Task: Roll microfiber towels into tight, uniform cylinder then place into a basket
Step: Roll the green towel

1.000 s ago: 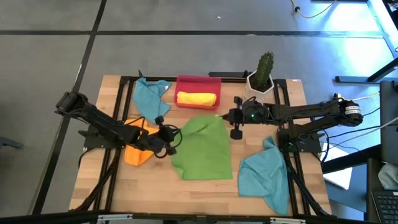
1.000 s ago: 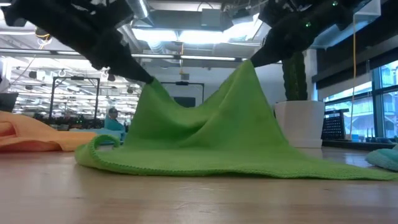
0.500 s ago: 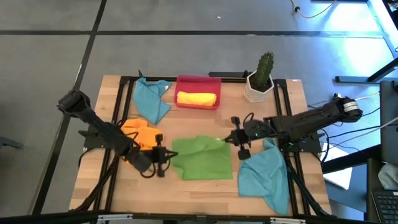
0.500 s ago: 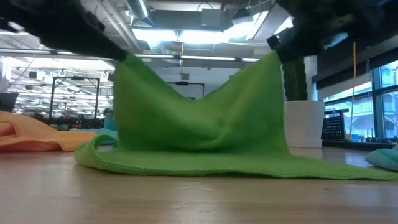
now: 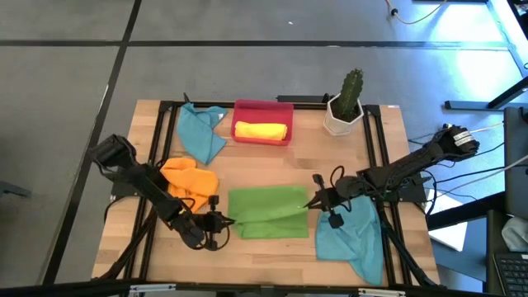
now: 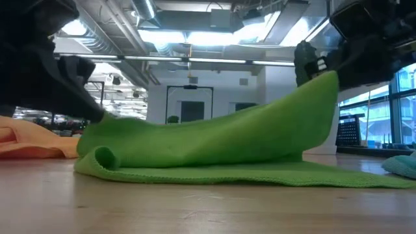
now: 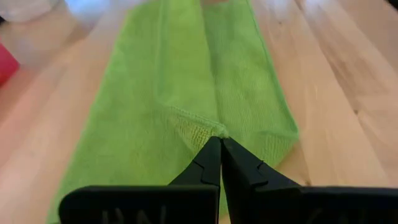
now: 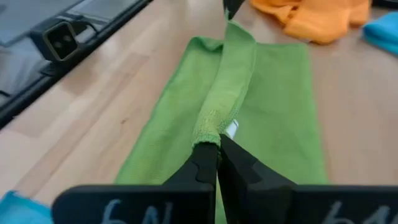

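Note:
My left gripper will release the upper layer's corner on the green towel's near corner (image 5: pixel 235 237) (image 7: pixel 283 138), toward the side of the orange towel.
A green towel (image 5: pixel 266 213) lies at the table's middle, doubled over onto itself. My left gripper (image 5: pixel 224 221) is shut on its left upper corner and my right gripper (image 5: pixel 313 203) is shut on its right upper corner. The red basket (image 5: pixel 262 110) stands at the far middle and holds a rolled yellow towel (image 5: pixel 262 130). An orange towel (image 5: pixel 190 180) lies crumpled at the left. One teal towel (image 5: pixel 202 132) lies at the far left, another (image 5: pixel 351 235) at the near right. My left gripper pinches the corner of the towel's upper layer (image 7: pixel 210 129) between its two fingertips, slanting down from the table's left. That corner sits low, just above the lower layer (image 6: pixel 97 123). My right gripper pinches the bunched upper edge (image 8: pixel 210 127) at the towel's right end between its two fingertips, coming from the table's right. That end is held up clear of the lower layer (image 6: pixel 322 88), and the upper layer slopes down toward the left.
A white pot with a cactus (image 5: pixel 345 107) stands at the far right, beside the basket. Black frame rails (image 5: pixel 375 157) run along the table's sides. Bare wood shows between the green towel and the basket (image 5: pixel 264 165).
Both grippers have gone toward the table's near edge and down, carrying the green towel's far edge over. The towel, which stood up like a tent, is now folded over onto its near half. The left end has come lower than the right.

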